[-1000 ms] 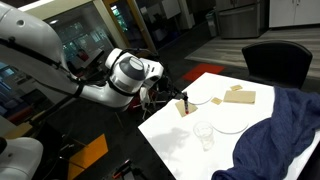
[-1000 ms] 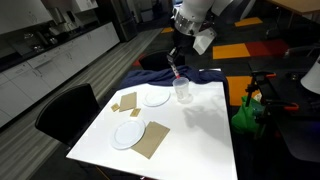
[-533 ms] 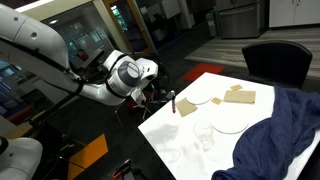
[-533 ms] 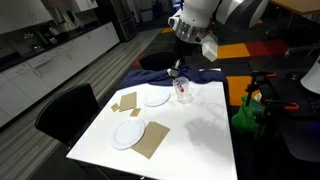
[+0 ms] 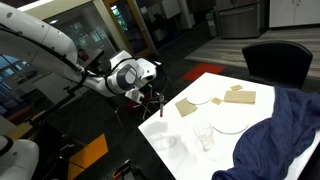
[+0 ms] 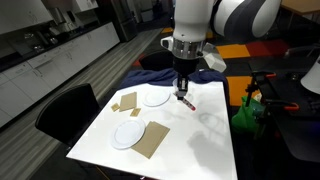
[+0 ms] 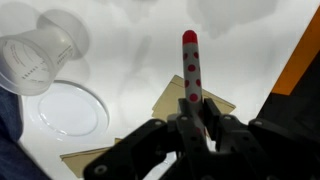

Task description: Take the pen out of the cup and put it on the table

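Observation:
My gripper needs to put the pen down on the bare white table (image 5: 171, 127) (image 7: 178, 43) between the clear cup and the table's corner.
My gripper (image 7: 190, 125) is shut on the pen (image 7: 190, 65), a thin pale stick with red dots and a red tip that points away from the jaws. In an exterior view the gripper (image 6: 183, 86) holds the pen (image 6: 186, 100) low over the table (image 6: 200, 140). The clear cup (image 5: 204, 135) stands upright and empty next to a white plate (image 5: 228, 121). In the wrist view the cup (image 7: 35, 60) is at the upper left, apart from the pen. In an exterior view the gripper (image 5: 154, 100) is near the table's corner (image 5: 165, 140).
Tan squares (image 5: 187, 107) (image 5: 238, 95) (image 6: 155, 140) lie on the table. Two white plates (image 6: 155, 98) (image 6: 127, 133) and a blue cloth (image 5: 280, 130) are also on it. A black chair (image 5: 275, 60) stands behind the table. The orange floor lies beyond the table edge (image 7: 300, 60).
The gripper has carried the pen toward the table's corner and lower. The cup has stayed in place.

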